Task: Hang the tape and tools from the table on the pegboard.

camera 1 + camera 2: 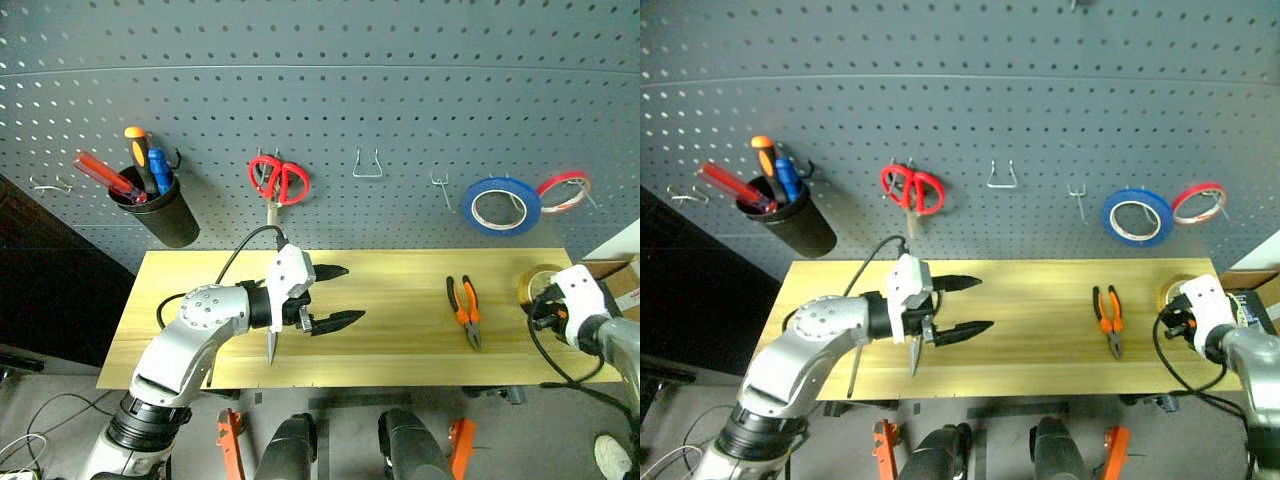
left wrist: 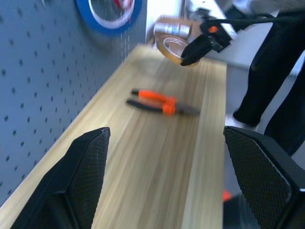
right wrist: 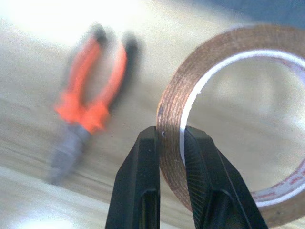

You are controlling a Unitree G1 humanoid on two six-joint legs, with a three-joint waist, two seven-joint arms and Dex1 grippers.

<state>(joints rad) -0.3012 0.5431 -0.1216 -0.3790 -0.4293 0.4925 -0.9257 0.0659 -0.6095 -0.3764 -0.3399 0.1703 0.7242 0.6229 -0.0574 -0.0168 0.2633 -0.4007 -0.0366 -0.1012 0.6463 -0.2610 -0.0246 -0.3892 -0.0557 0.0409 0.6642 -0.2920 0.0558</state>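
Observation:
Next, my right gripper lets go of the yellowish-tan tape on the bare hook [image 1: 446, 206] beside the blue tape ring. The yellowish-tan tape is held nearly flat over the table, lower than the hook, now.
My right gripper [image 3: 170, 133] is shut on the rim of the yellowish-tan tape [image 3: 228, 119] and holds the ring nearly flat over the right end of the table [image 1: 400, 340], below the pegboard [image 1: 320, 80]. The orange-and-black pliers [image 1: 465, 312] lie flat on the wood to its left. My left gripper [image 1: 340, 296] hovers open over the table's middle, pointing right, with nothing between its fingers. A pointed steel tip [image 1: 270, 348] pokes out from under my left wrist; the rest of it is hidden. An orange-and-black screwdriver [image 1: 136, 148] stands in a black cup.
On the pegboard hang the black cup [image 1: 165, 215] with red and blue screwdrivers, red-handled scissors [image 1: 278, 180], a blue tape ring [image 1: 500, 205] and a red tape ring [image 1: 565, 190]. Two bare hooks [image 1: 368, 165] [image 1: 440, 185] sit between them. A cardboard box [image 1: 622, 275] stands at the right.

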